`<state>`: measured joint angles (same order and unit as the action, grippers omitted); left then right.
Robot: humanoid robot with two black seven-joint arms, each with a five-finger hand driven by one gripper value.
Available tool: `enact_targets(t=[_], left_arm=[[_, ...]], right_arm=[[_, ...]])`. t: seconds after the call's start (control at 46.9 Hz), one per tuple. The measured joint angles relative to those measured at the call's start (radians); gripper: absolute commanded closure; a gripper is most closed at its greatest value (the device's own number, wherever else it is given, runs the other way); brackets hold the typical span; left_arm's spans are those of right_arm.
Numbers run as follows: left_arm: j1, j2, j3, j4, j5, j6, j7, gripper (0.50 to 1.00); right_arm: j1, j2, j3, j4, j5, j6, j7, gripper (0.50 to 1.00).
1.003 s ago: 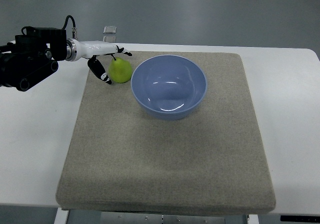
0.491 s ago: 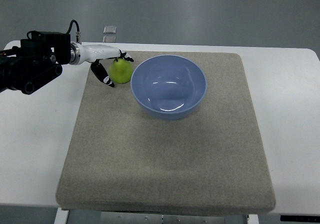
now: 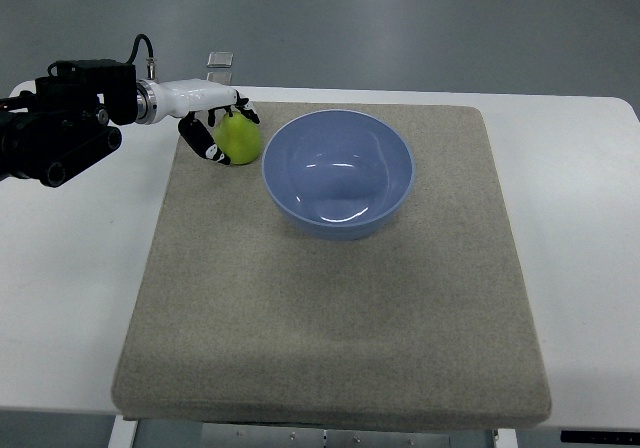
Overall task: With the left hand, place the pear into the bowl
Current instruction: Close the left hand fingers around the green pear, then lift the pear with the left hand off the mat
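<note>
I need to use my left gripper to lift the green pear over the blue bowl (image 3: 336, 180), near its middle, and let go so that it drops in.
A green pear (image 3: 240, 139) stands on the grey mat (image 3: 330, 288) at its far left corner, just left of the blue bowl (image 3: 338, 173). My left hand (image 3: 218, 128) reaches in from the left edge, white with black fingertips. Its fingers curl around the pear, the thumb on the near left side and the other fingers over the top and far side. The bowl is empty and sits at the back middle of the mat. The right arm does not show.
The mat lies on a white table (image 3: 580, 228). A small clear object (image 3: 220, 60) stands at the table's far edge behind the hand. The black forearm (image 3: 60, 133) lies over the table's far left corner.
The fingers have closed in around the pear, where before they were spread beside it. The pear looks slightly tilted and shifted left.
</note>
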<state>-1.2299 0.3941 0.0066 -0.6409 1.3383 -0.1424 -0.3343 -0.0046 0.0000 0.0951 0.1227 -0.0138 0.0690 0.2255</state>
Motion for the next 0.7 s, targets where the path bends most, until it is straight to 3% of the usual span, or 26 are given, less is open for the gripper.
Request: enact_targets(t=[0.32,0.598,0.704], left_arm=[[-0.061,0.072,-0.05,-0.06,-0.01,-0.039,-0.002,1.0],[-0.113,0.1,-0.162,-0.167,-0.05,-0.25,-0.004,1.0],[-0.13,0.099,-0.166,-0.211,-0.062,-0.3,-0.008,1.0]], right_arm=[[0.0,0.0,0.0,0.0,0.0,0.0,0.0,0.574],[0.0,0.0,0.0,0.0,0.0,0.0,0.0,0.574],[0.0,0.0,0.0,0.0,0.0,0.0,0.0,0.574]])
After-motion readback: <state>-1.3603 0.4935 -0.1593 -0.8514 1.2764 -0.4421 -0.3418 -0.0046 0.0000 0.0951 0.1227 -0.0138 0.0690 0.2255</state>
